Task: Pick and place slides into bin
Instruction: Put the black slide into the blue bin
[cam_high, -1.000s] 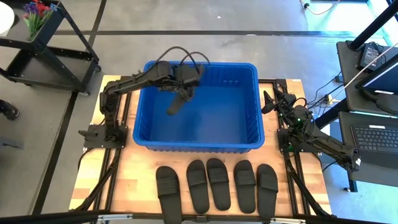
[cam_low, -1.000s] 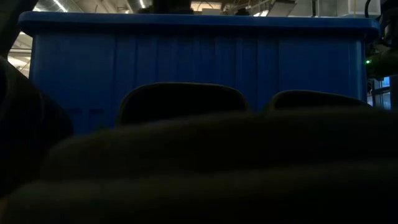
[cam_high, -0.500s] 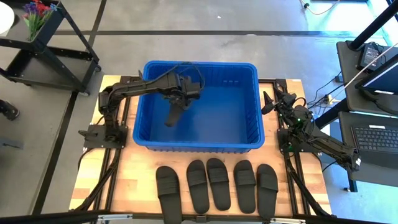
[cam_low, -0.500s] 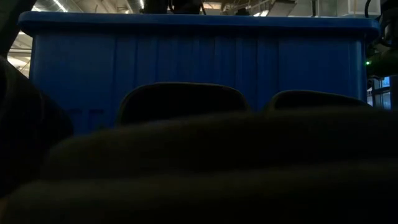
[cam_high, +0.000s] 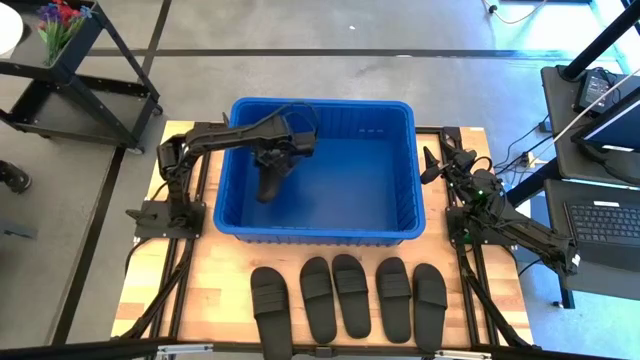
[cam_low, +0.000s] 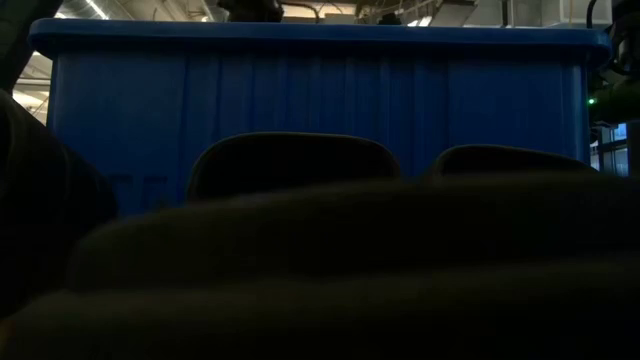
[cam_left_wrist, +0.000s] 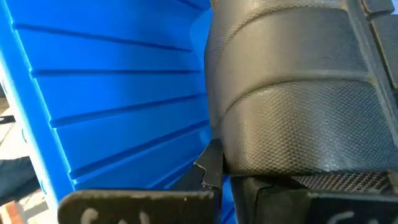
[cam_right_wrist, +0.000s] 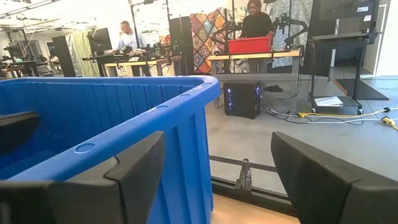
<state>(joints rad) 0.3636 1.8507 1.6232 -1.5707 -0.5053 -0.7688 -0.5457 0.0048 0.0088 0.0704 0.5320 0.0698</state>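
Next, I release the black slide with my left gripper on the blue bin's bottom, close along the side (cam_high: 259, 177) beside its arm.
The blue bin (cam_high: 232, 160) stands at the middle of the table. My left gripper (cam_high: 274, 155) reaches into it from the left and is shut on one black slide (cam_high: 266, 186), whose ribbed strap (cam_left_wrist: 292, 112) fills the left wrist view beside the bin's ribbed wall (cam_left_wrist: 118, 99). Several more black slides (cam_high: 350, 294) lie soles down in a row on the wooden table in front of the bin. My right gripper (cam_high: 431, 165) waits open and empty beside the bin's right wall (cam_right_wrist: 186, 149). My left gripper holds the slide at its upper end, by the ribbed strap (cam_left_wrist: 280, 155) just ahead of the fingers (cam_left_wrist: 311, 202). The fingers come from above, slanting down into the bin. The slide hangs tilted below them; whether its lower end touches the bin floor, I cannot tell.
The bin's high front wall (cam_low: 320, 100) stands between the row of slides and its inside. The table's wooden front strip (cam_high: 200, 280) is bare to the left of the row. Carts and desks stand around the table, and people show far off in the room (cam_right_wrist: 255, 15).
My left gripper has moved toward the table's left edge and lower into the bin, still shut on the slide. The slide has gone with it, from the bin's middle toward its left wall, still hanging tilted.
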